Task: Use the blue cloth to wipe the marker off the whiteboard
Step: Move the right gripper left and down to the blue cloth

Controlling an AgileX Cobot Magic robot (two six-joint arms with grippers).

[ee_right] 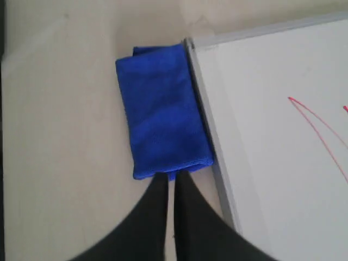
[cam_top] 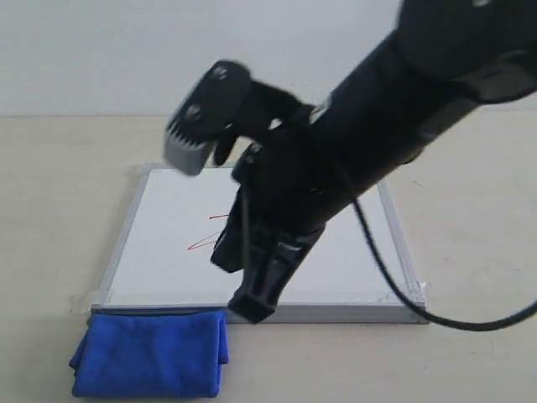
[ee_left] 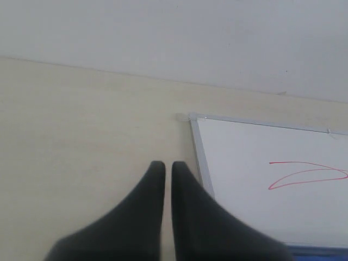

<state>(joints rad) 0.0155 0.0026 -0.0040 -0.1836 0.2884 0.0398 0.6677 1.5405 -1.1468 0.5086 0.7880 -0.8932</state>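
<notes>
The middle of the folded blue cloth (cam_top: 151, 354) (ee_right: 165, 113) beside the whiteboard is next for my right gripper, which should close there and leave cloth on both sides.
The whiteboard (cam_top: 159, 260) lies flat on the table with the red marker (cam_top: 205, 242) scribble near its middle, partly hidden by my right arm. The folded blue cloth (cam_top: 151, 353) rests on the table against the board's near left corner. My right gripper (cam_top: 252, 309) hangs over the board's near frame, just right of the cloth, its fingers together and empty. The right wrist view has that gripper (ee_right: 171, 176) at the blue cloth's (ee_right: 163, 119) short edge, beside the whiteboard (ee_right: 272, 174). My left gripper (ee_left: 165, 164) is shut over bare table beside the whiteboard (ee_left: 244, 163).
A black cable (cam_top: 394, 290) loops from my right arm across the board's right side. Pale wooden tabletop (cam_top: 50, 210) surrounds the board, and a white wall (cam_top: 126, 50) stands behind. The left arm does not show in the exterior view.
</notes>
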